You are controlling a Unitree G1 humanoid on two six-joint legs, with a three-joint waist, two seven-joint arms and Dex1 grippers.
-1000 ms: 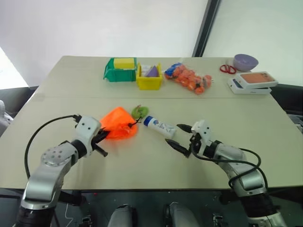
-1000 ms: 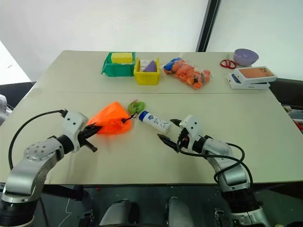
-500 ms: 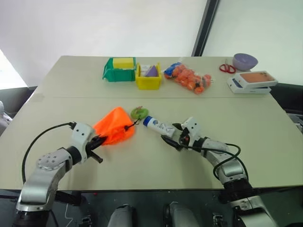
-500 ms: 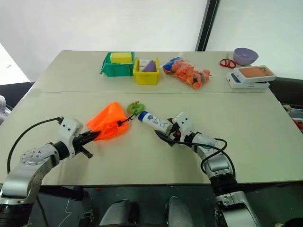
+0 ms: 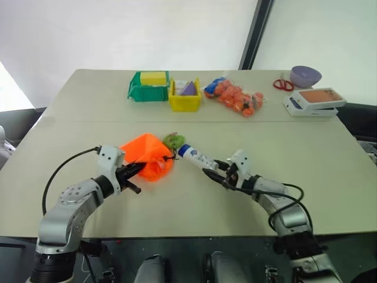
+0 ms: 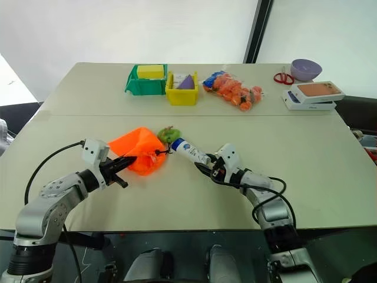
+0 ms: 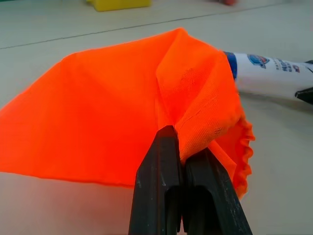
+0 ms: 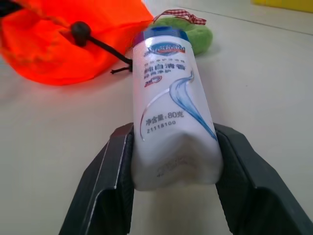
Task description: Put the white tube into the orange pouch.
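Note:
My right gripper will release the white tube inside the orange pouch's opening (image 5: 152,168) (image 8: 49,46), in the space between my left gripper and the black cord.
The orange pouch (image 5: 147,154) lies on the table's near left, its black cord running toward a green plush ring toy (image 5: 173,140). My left gripper (image 5: 138,168) is shut on a fold of the pouch (image 7: 98,107) near its gathered mouth. The white tube (image 5: 197,156) lies just right of the pouch, with its blue cap toward the tag. My right gripper (image 5: 215,168) is shut on the flat end of the tube (image 8: 171,122), one finger pressed on each side.
Along the table's far side stand a green bin (image 5: 148,87), a yellow bin (image 5: 185,97), a clear bag of orange balls (image 5: 234,97), a white box with an orange top (image 5: 315,100), red scissors (image 5: 283,85) and a purple bowl (image 5: 305,75).
My right gripper, open and short of the tube a second ago, moved onto the tube's end and closed on it. My left gripper kept its hold and drew the pouch slightly toward the tube.

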